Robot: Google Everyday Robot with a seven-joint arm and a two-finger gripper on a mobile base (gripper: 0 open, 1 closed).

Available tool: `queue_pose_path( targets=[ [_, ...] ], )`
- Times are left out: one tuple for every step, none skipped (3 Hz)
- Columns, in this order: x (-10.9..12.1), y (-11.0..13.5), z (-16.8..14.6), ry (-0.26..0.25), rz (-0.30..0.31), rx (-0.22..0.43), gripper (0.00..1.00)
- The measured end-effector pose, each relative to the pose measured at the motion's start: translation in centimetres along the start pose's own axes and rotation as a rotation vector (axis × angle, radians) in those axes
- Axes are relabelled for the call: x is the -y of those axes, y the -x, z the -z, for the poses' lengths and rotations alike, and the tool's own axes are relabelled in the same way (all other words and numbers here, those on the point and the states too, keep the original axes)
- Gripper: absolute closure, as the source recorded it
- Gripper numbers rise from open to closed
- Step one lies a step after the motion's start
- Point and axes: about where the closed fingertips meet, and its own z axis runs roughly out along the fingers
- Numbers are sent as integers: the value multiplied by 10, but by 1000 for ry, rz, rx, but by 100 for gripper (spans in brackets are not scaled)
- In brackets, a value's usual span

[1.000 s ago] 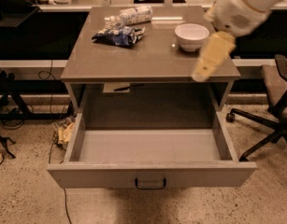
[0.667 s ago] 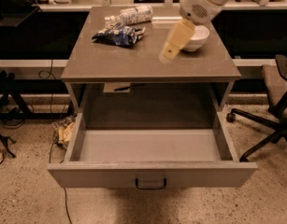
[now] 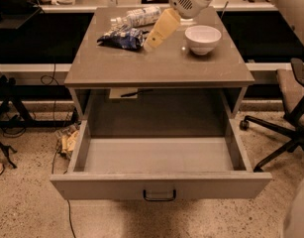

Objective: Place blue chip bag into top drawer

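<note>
I move my gripper to the blue chip bag next and close it on the bag's end point(image 3: 137, 38) closest to the white bowl.
The blue chip bag point(image 3: 121, 37) lies crumpled on the far left part of the table top point(image 3: 141, 66). My gripper point(image 3: 159, 31) hangs over the table just to the right of the bag, its cream-coloured tip pointing down and to the left. It holds nothing that I can see. The top drawer point(image 3: 160, 185) is pulled wide open below the table. Its grey inside has a pale item and a thin dark one at the back, and its dark handle faces me.
A clear plastic bottle point(image 3: 136, 17) lies behind the bag. A white bowl point(image 3: 203, 37) stands at the table's right. An office chair point(image 3: 290, 108) is on the right, cables and a stand point(image 3: 13, 108) on the left floor.
My gripper has swung left across the table, from beside the front right edge, past the bowl, to right next to the chip bag. Bag, bowl and drawer have not moved.
</note>
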Motion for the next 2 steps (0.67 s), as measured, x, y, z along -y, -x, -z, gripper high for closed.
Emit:
queue_pose_path(
  targets=[
    [6,5,-16,-10,-17,27,0],
    [39,24,-56,-80,-63,79,0]
  ],
)
